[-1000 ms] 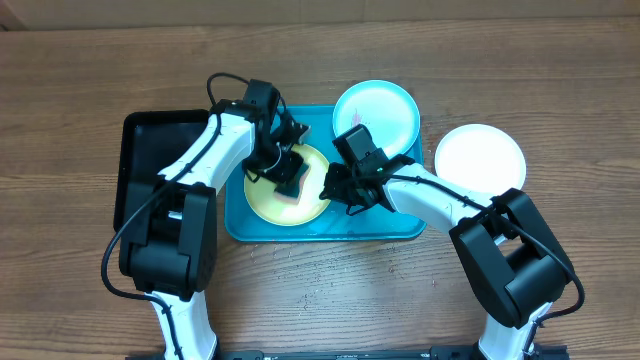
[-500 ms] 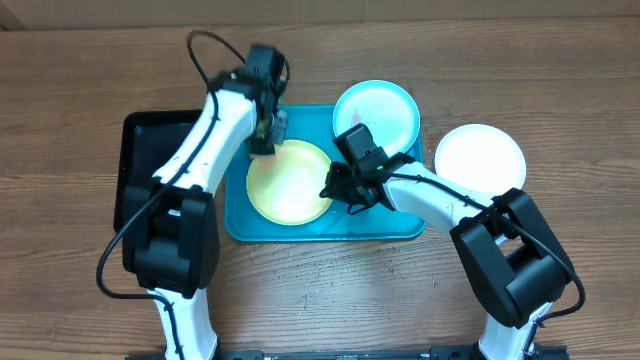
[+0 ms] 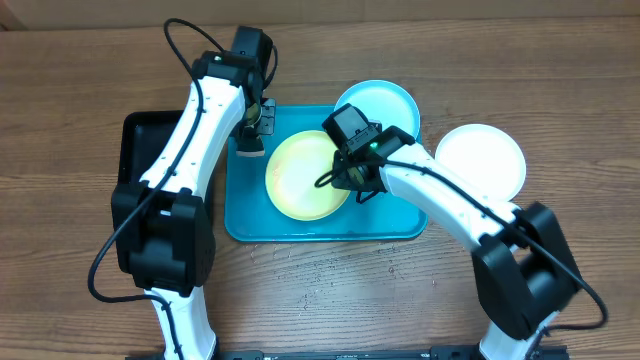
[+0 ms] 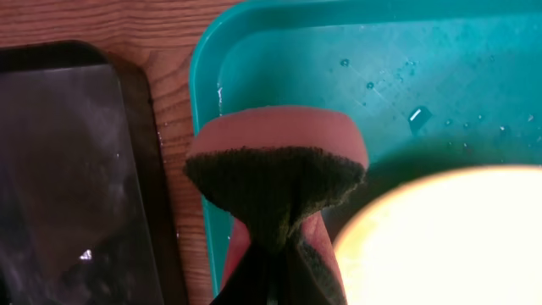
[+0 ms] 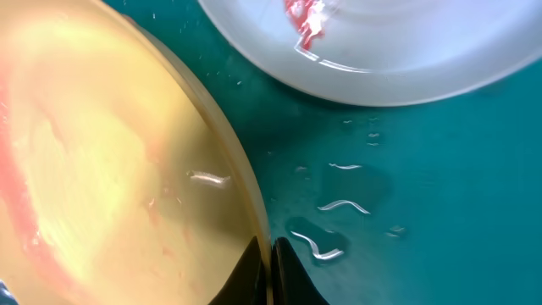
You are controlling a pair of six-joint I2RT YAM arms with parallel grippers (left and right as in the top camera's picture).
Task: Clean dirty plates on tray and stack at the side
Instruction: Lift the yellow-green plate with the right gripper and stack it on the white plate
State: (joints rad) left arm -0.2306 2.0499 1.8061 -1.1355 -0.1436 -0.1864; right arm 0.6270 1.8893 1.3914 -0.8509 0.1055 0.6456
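Next, my right gripper releases the yellow-green plate on top of the white plate (image 3: 479,164) next to the teal tray.
The yellow-green plate (image 3: 305,175) is over the teal tray (image 3: 330,228), tilted, and my right gripper (image 3: 350,178) is shut on its right rim; the rim shows between the fingers in the right wrist view (image 5: 269,263). The pale blue-mint plate (image 3: 385,105) lies at the tray's far right with a red smear (image 5: 303,21). The white plate (image 3: 480,160) lies on the table right of the tray. My left gripper (image 3: 252,130) is shut on a pink sponge with a dark scrub face (image 4: 275,182) above the tray's far left corner (image 4: 207,76).
A narrower black tray (image 3: 140,160) lies left of the teal tray, also seen in the left wrist view (image 4: 76,169). Water drops lie on the teal tray floor (image 5: 339,207). Wooden table all around.
My left gripper lifted the sponge off the yellow-green plate and moved it to the tray's far left corner. My right gripper moved up and the yellow-green plate shifted right with it.
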